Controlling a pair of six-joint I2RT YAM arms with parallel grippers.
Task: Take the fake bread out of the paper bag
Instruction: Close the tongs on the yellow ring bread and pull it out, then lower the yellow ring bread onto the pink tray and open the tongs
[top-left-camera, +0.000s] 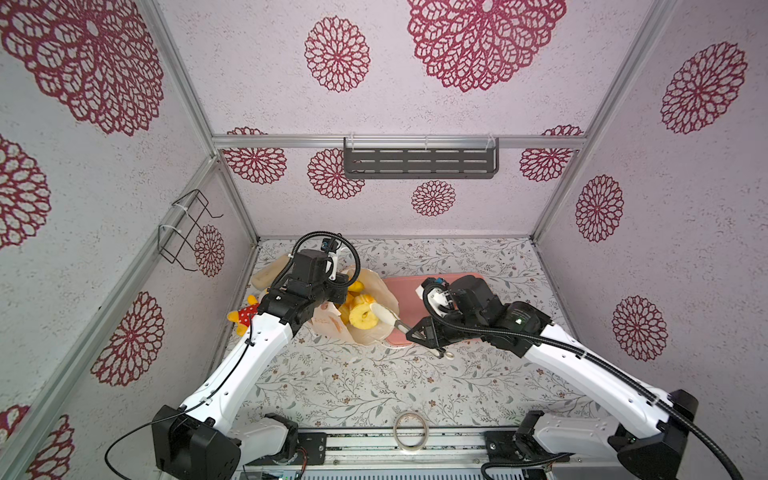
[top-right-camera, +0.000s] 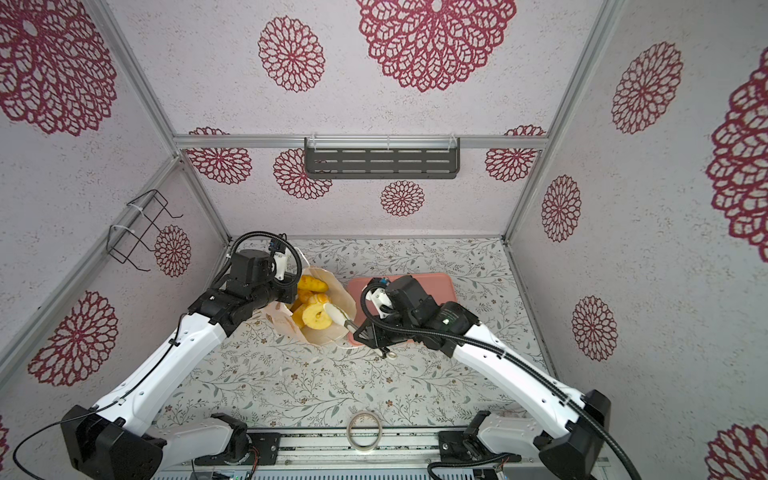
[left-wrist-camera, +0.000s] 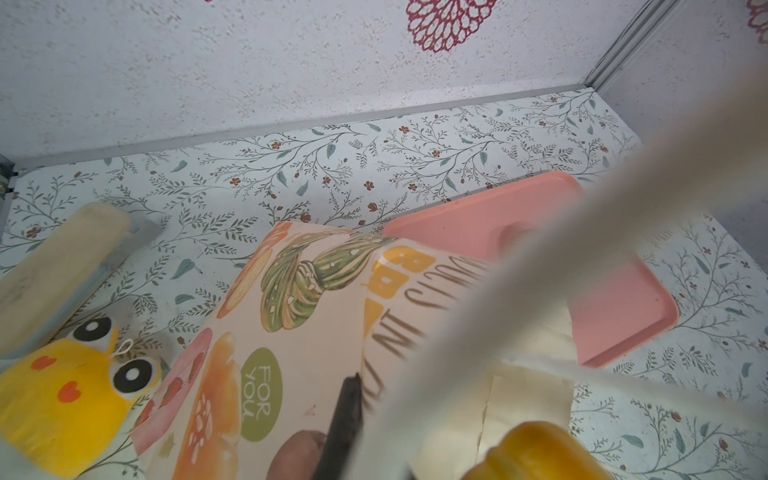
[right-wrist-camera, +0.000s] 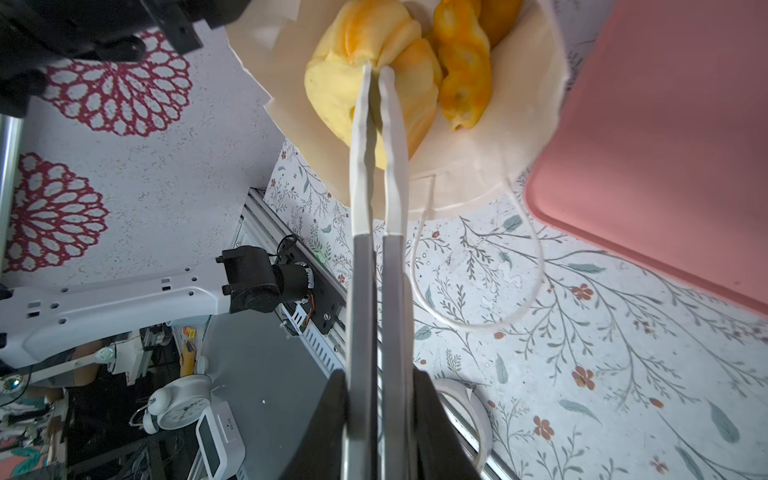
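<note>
The robot's right gripper should release the yellow ring-shaped bread on the end of the pink tray (top-left-camera: 467, 301) farthest from the bag.
The cream paper bag (top-left-camera: 380, 291) (top-right-camera: 340, 299) (left-wrist-camera: 316, 332) (right-wrist-camera: 511, 104) lies at the left middle of the floral table, its mouth open toward me. Several glossy yellow pieces of fake bread fill the mouth: a ring (top-left-camera: 361, 318) (top-right-camera: 315, 318) (right-wrist-camera: 332, 87) in front and long loaves (top-left-camera: 355, 286) (top-right-camera: 312, 284) (right-wrist-camera: 463, 70) behind it. My right gripper (top-left-camera: 380, 313) (top-right-camera: 332, 311) (right-wrist-camera: 376, 68) pinches the ring's rim between its long white fingertips. My left gripper is hidden under its wrist in both top views. Its dark finger (left-wrist-camera: 345, 415) presses the bag's printed side, shut on the paper.
A flat pink tray (top-left-camera: 478, 277) (top-right-camera: 436, 286) (left-wrist-camera: 478, 224) (right-wrist-camera: 665, 145) lies right of the bag, partly under my right arm. A yellow plush toy (top-left-camera: 245, 316) (left-wrist-camera: 62, 395) and a beige block (top-left-camera: 266, 274) (left-wrist-camera: 62, 257) sit left of the bag. A tape roll (top-left-camera: 410, 430) (top-right-camera: 365, 430) rests on the front rail.
</note>
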